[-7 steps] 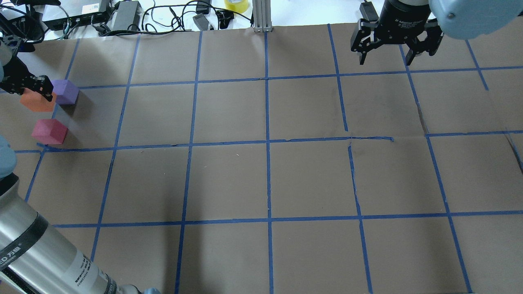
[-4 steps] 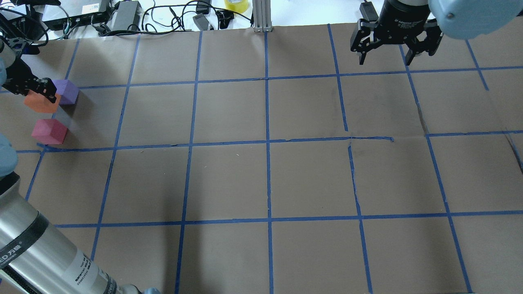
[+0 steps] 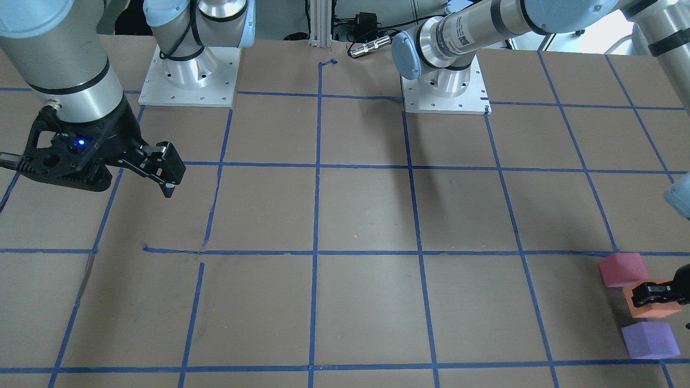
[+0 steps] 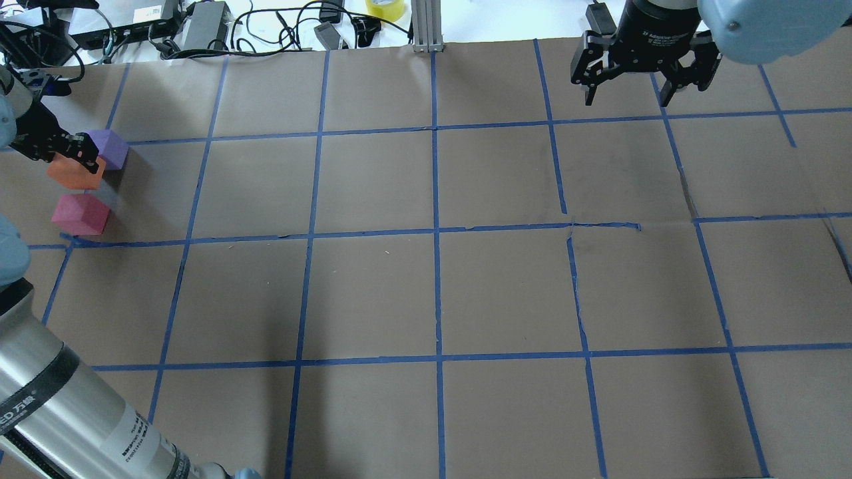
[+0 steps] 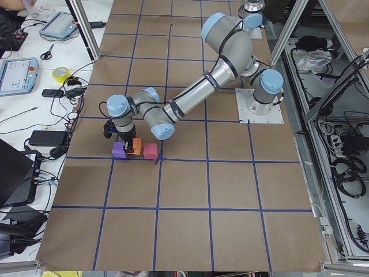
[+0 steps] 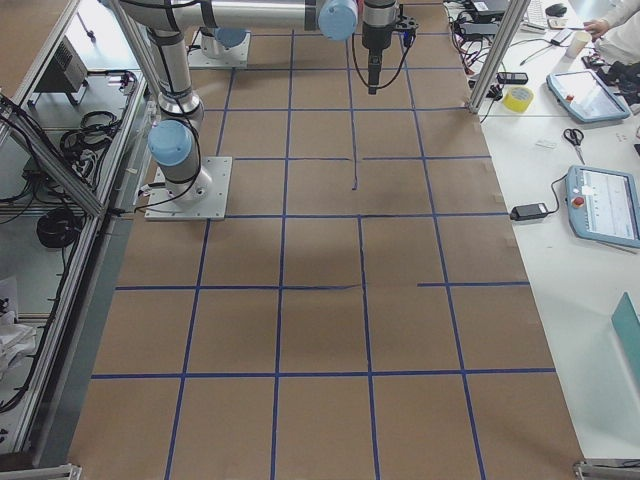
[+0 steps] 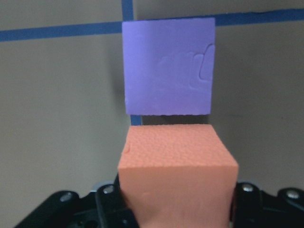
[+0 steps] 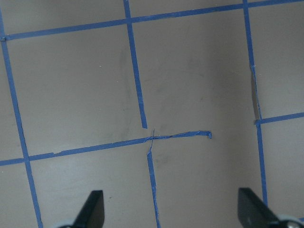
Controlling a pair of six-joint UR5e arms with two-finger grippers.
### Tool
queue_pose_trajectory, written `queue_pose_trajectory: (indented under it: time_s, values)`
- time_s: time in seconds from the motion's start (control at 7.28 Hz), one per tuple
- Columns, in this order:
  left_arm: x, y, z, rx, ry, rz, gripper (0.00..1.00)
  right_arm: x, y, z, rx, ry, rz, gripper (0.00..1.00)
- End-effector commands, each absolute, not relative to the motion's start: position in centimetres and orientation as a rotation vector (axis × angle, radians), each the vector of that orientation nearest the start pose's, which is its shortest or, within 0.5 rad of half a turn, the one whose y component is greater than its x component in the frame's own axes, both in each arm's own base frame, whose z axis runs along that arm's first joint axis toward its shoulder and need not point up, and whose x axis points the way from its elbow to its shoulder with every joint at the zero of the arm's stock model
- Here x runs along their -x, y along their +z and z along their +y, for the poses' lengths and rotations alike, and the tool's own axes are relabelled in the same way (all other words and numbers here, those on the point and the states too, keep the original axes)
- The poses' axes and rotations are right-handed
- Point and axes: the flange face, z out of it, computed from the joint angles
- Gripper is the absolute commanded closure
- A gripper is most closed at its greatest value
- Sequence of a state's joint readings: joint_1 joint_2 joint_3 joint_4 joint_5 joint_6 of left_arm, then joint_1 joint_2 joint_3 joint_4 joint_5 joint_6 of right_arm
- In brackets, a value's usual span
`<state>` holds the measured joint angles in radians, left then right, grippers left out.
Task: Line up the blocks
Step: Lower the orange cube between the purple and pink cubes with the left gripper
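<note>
My left gripper will put the orange block down on the table (image 3: 635, 303) (image 7: 170, 168) between the red-pink block and the purple block.
My left gripper (image 4: 74, 158) is shut on the orange block (image 4: 74, 174) at the table's far left. The wrist view shows the orange block (image 7: 178, 171) between the jaws, close before the purple block (image 7: 167, 66), with a narrow gap between them. The purple block (image 4: 112, 148) stands just beyond it and the red-pink block (image 4: 81, 214) just nearer. From the front the three stand in a rough row: red-pink (image 3: 622, 269), orange (image 3: 649, 306), purple (image 3: 649, 339). The orange block is still held clear of the table. My right gripper (image 4: 626, 100) is open and empty, high at the far right.
The table (image 4: 432, 293) is brown paper with a blue tape grid. Cables, power bricks and a tape roll (image 4: 385, 8) lie beyond the far edge. A metal post (image 4: 426, 26) stands at the far middle. The left arm's links (image 4: 60, 406) cross the near left corner.
My left gripper has moved a little down with the orange block, bringing it closer to the purple and red-pink blocks. The right arm has not moved.
</note>
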<state>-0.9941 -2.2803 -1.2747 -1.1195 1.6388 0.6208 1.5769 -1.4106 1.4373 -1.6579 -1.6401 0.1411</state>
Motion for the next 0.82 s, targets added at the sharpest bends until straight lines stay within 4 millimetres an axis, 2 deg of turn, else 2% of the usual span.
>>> queue_pose_trajectory:
  time_s: [0.0, 0.41, 0.69]
  values:
    - [-29.8, 21.6, -68.9, -0.072, 0.042, 3.074, 1.0, -13.0, 47.8, -56.5, -0.217, -0.104, 3.197, 0.0]
    - [-29.6, 20.0, -68.7, -0.074, 0.075, 3.088, 1.0, -13.0, 47.8, -56.5, -0.219, -0.104, 3.197, 0.0]
    - [-29.9, 19.9, -68.7, -0.069, 0.075, 3.086, 1.0, -13.0, 47.8, -56.5, -0.219, -0.101, 3.197, 0.0]
